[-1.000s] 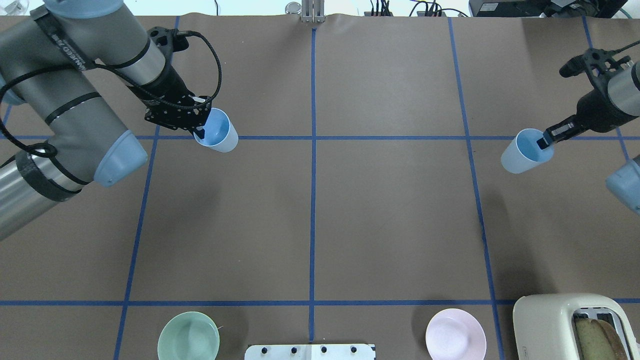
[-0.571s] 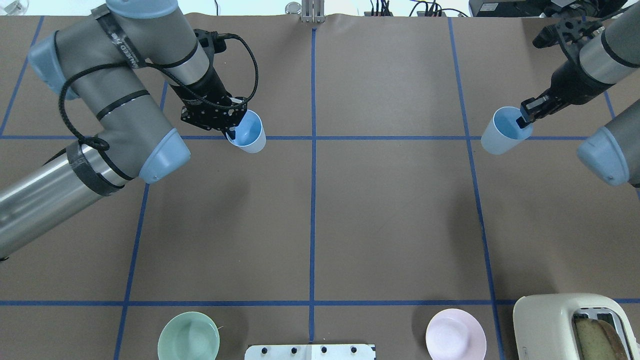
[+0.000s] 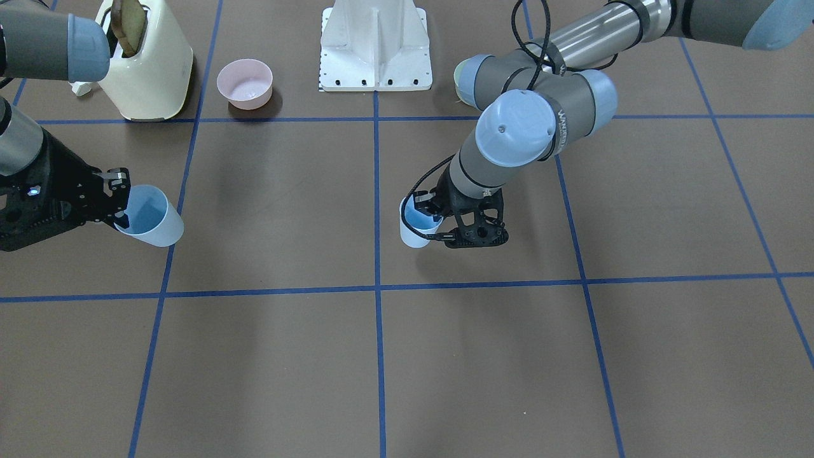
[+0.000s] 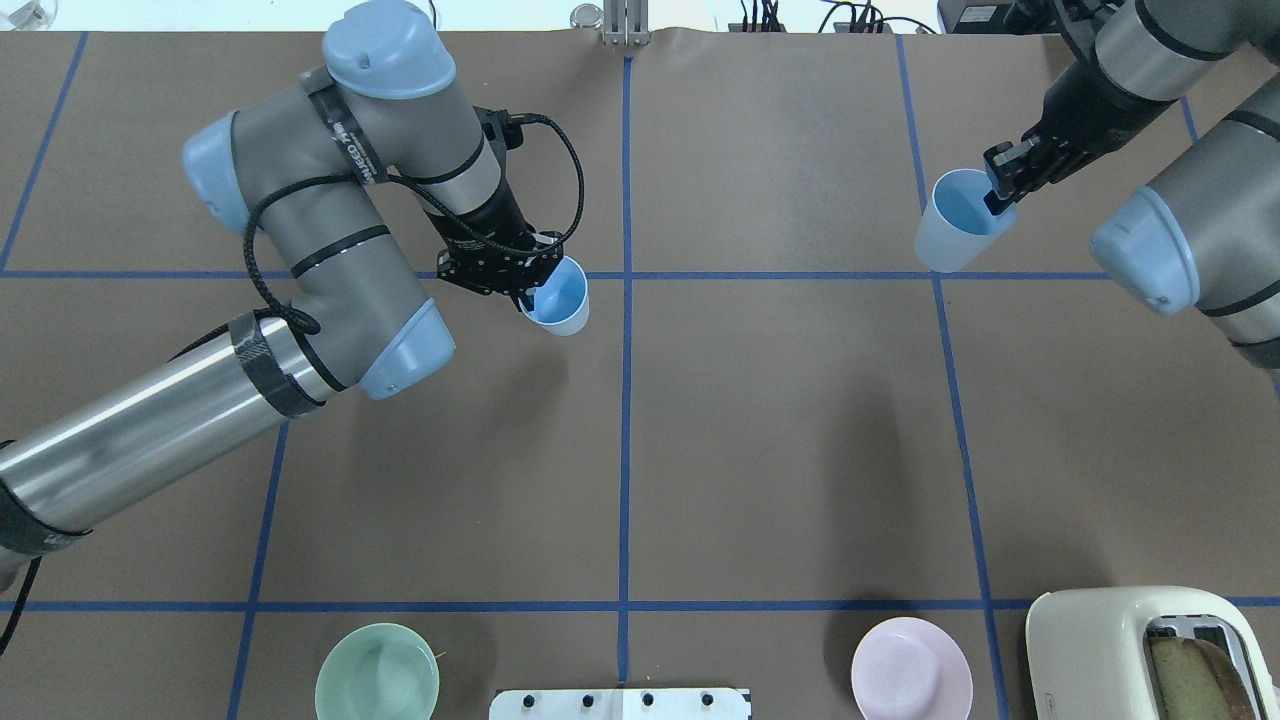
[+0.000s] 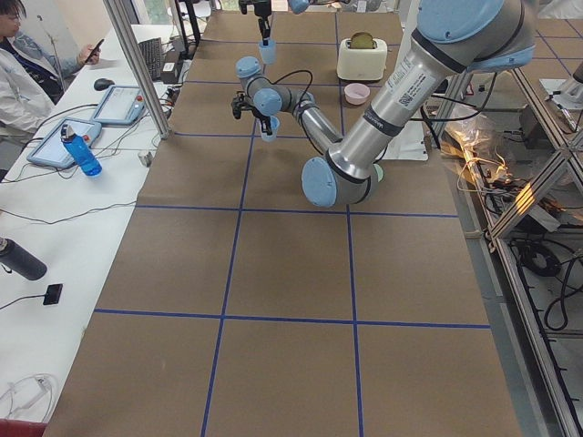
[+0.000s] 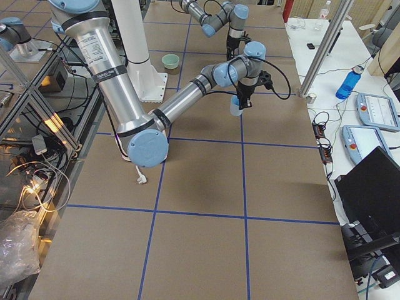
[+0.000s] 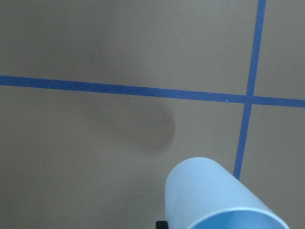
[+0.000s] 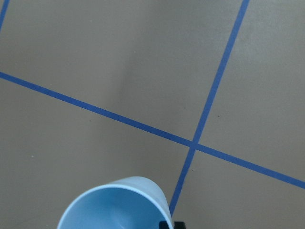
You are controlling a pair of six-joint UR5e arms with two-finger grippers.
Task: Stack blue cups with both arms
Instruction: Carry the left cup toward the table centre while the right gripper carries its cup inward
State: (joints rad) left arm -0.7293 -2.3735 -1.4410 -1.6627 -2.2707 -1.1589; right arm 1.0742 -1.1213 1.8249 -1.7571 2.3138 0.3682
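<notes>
I will set the pale blue cup on the centre blue tape line point(image 3: 383, 237) with my left gripper, just short of the crossing.
My left gripper point(image 4: 528, 288) is shut on the rim of a pale blue cup point(image 4: 560, 299) and holds it above the table just left of the centre line; it also shows in the front view point(image 3: 416, 226) and the left wrist view point(image 7: 214, 200). My right gripper point(image 4: 998, 190) is shut on the rim of the second blue cup point(image 4: 950, 225), held in the air at the far right; the front view shows this cup point(image 3: 149, 216) at the left, and the right wrist view point(image 8: 116, 205) shows it from above. Both cups are upright.
A mint-green bowl point(image 4: 377, 672) and a pink bowl point(image 4: 911, 668) sit near the robot's base point(image 4: 620, 703). A cream toaster point(image 4: 1150, 650) with bread stands at the near right. Blue tape lines cross the brown table point(image 4: 780, 440).
The left arm has carried its cup rightward toward the centre line. The right arm has carried its cup leftward and farther from the robot.
</notes>
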